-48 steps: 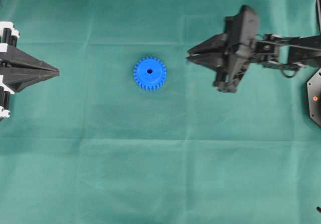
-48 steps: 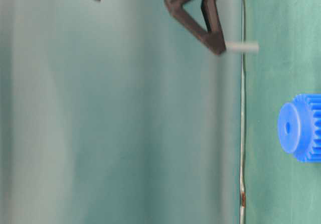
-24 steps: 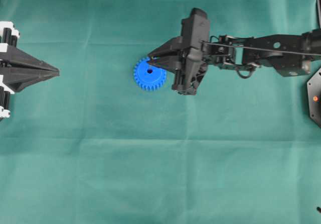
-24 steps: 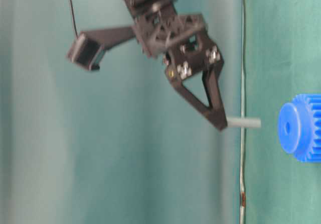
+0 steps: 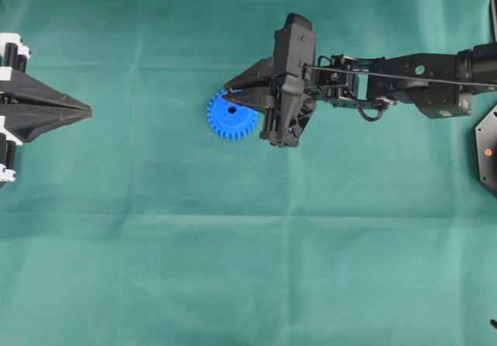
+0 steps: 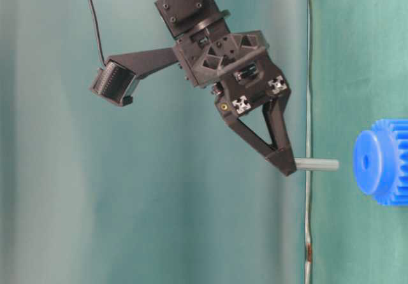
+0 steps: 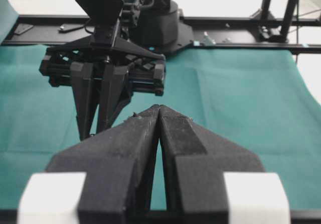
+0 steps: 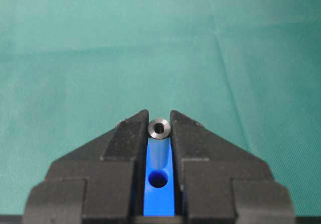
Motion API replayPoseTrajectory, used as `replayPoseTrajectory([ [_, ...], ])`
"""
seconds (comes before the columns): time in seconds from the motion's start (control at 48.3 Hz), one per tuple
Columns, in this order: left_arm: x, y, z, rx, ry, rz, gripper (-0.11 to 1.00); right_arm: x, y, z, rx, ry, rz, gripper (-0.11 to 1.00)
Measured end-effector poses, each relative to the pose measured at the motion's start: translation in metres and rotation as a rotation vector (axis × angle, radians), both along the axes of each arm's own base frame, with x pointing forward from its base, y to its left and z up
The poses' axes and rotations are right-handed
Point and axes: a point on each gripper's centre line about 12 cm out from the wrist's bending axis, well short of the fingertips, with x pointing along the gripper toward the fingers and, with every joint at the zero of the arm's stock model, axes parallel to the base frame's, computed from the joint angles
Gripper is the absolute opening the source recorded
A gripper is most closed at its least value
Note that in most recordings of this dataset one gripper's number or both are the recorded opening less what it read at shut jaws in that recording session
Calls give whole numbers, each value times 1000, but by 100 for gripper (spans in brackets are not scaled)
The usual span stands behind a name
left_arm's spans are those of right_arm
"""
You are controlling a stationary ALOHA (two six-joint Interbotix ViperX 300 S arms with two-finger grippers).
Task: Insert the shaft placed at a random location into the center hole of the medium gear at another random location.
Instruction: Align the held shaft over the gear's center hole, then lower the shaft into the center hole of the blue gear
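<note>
Next, I let go of the shaft with my right gripper, leaving it upright in the dark center hole of the blue medium gear (image 5: 231,109) (image 8: 158,179).
The blue medium gear (image 5: 233,121) lies flat on the green cloth, and its dark center hole (image 5: 231,110) shows just clear of the right fingertips. My right gripper (image 5: 227,91) hovers over the gear's far edge, shut on the shaft (image 6: 317,164), a short grey pin sticking out of the tips toward the gear (image 6: 381,162). A gap separates the pin's end from the gear face, about level with the hole (image 6: 366,161). In the right wrist view the shaft (image 8: 159,128) sits between the tips, with the hole (image 8: 158,179) behind it. My left gripper (image 5: 87,112) rests shut at the left edge, holding nothing.
Green cloth covers the table. A black arm base (image 5: 488,152) sits at the right edge. The left wrist view shows the right arm's fingers (image 7: 95,103) ahead of my shut left gripper (image 7: 159,108), with a black frame rail (image 7: 241,20) behind.
My right gripper has carried the shaft leftward from right of the gear to over it, and the pin has come nearer the gear face. The left arm has not moved.
</note>
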Motion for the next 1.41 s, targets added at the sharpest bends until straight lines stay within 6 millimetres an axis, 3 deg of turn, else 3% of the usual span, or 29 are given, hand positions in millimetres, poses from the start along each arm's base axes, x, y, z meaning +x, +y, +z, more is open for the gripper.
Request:
replayPoseTrajectory([
  [0.331,0,0,0,0,0,0,0,2,-1,-22,9,39,-5,13],
  [0.808,0,0,-1,0,3,0,0,3,-1,-28,11,42,-7,13],
  [1.408,0,0,0,0,0,2,0,8,0,-53,15,77,-5,13],
])
